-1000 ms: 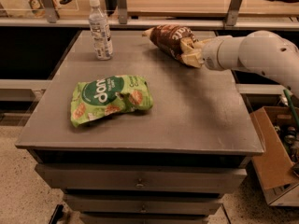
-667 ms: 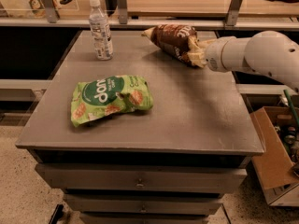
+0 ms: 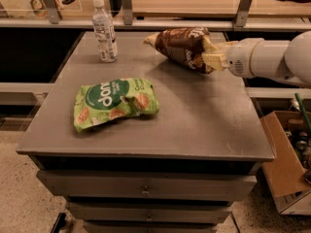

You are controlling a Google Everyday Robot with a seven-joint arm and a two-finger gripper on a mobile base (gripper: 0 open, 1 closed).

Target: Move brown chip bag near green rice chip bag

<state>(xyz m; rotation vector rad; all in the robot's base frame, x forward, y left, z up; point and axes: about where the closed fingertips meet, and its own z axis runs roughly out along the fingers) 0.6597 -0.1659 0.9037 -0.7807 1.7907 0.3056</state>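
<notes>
Next, my gripper will let go of the brown chip bag over the edge of the green rice chip bag (image 3: 143,70), near the water bottle.
The brown chip bag (image 3: 181,46) is glossy dark brown with a cream-yellow end pointing left. It hangs tilted a little above the back of the grey table (image 3: 204,125). My gripper (image 3: 210,56) reaches in from the right and is shut on the bag's right end, its cream fingers (image 3: 212,61) pinching it. The green rice chip bag (image 3: 112,102) lies flat on the table's front left, well apart from the brown bag.
A clear water bottle (image 3: 104,30) stands upright at the table's back left. A wooden counter with metal posts (image 3: 127,4) runs behind the table. An open cardboard box (image 3: 286,164) with items sits on the floor at the right. Drawers (image 3: 146,188) are below the tabletop.
My gripper has lifted the brown chip bag off the table at the back and carried it slightly higher and toward the front; the green bag and bottle have not moved.
</notes>
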